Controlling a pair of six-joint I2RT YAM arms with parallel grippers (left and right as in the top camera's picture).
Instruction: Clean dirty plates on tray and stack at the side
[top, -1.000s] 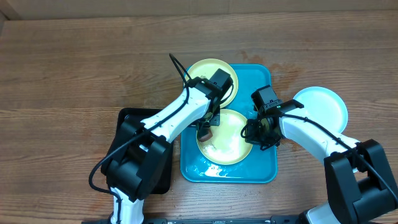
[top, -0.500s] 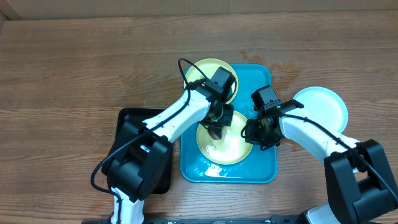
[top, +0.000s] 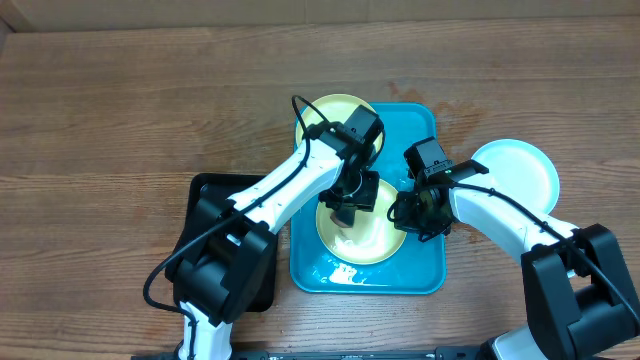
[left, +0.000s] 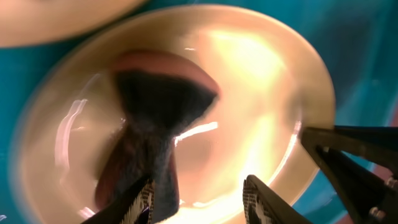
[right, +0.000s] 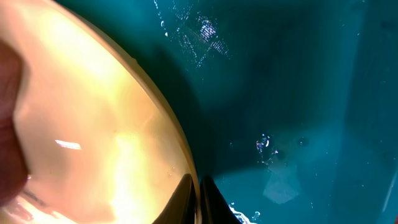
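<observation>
I should move over the sponge, as it lies off to one finger of my open left gripper, and close on its dark side (left: 154, 127) before I lift it.
A yellow-green rimmed plate (top: 368, 240) lies in the turquoise tray (top: 422, 272). My left gripper (top: 348, 203) is over it and open above a dark and pink sponge (left: 155, 106) that lies on the wet plate (left: 261, 81). My right gripper (top: 405, 213) is shut on that plate's right rim (right: 93, 124), with one finger on each side of the edge (right: 199, 194). A second yellow-green plate (top: 325, 112) rests on the tray's far left corner. The light-blue rimmed plate (top: 520, 170) lies on the table, right of the tray.
A smaller black tray (top: 205, 200) lies left of the turquoise one, under the left arm. Water pools and drops lie on the tray floor (right: 298, 93). Bare wooden table lies to the far side and the left.
My left gripper has moved with the sponge to the right, from the plate's left edge onto its middle. The right gripper and the plates have stayed put.
</observation>
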